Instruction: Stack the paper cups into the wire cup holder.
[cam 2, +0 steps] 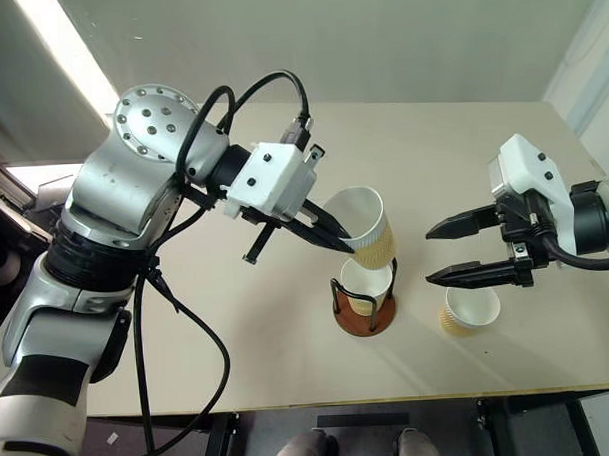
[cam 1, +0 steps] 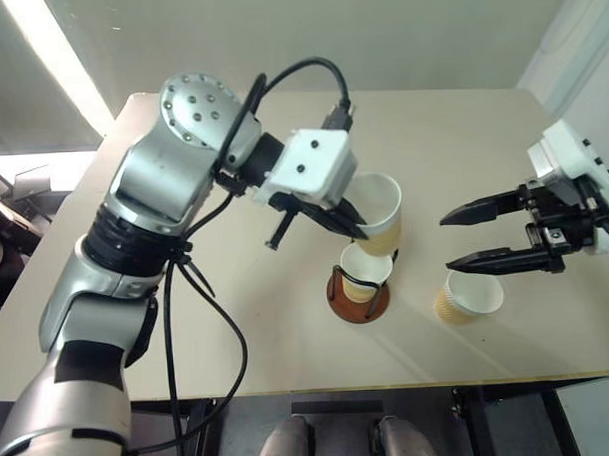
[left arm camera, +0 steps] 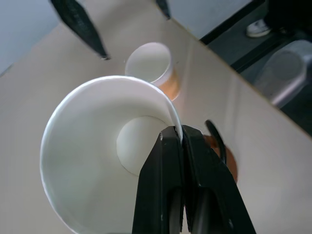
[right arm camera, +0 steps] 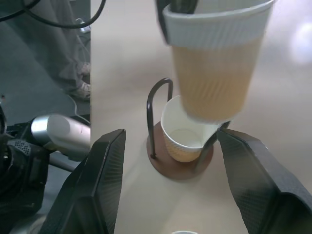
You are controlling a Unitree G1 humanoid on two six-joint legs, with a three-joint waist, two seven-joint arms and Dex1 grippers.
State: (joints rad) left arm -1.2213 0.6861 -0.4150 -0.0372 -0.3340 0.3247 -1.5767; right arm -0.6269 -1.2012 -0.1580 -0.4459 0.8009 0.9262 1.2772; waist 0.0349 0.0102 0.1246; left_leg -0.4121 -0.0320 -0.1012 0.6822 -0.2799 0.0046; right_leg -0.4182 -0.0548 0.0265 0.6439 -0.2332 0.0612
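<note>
Next, my left gripper lets go of the tan paper cup inside the paper cup that stands in the wire cup holder (cam 1: 369, 266).
My left gripper (cam 1: 357, 229) is shut on the rim of a tan paper cup (cam 1: 382, 213), one finger inside and one outside. It holds the cup tilted just above the wire cup holder (cam 1: 359, 304). The holder's reddish-brown base and black loops surround a second paper cup (cam 1: 367, 271) that sits upright in it. A third cup (cam 1: 469, 296) stands on the table to the right. Just above that cup hangs my right gripper (cam 1: 447, 243), open and with nothing between its fingers. In the right wrist view the held cup (right arm camera: 214, 73) hovers over the cup in the holder (right arm camera: 183, 134).
The beige table (cam 1: 239, 360) has its front edge close below the holder. A black cable (cam 1: 202, 292) loops from my left arm over the table's left part. A person's shoe (left arm camera: 258, 27) shows on the floor beyond the table.
</note>
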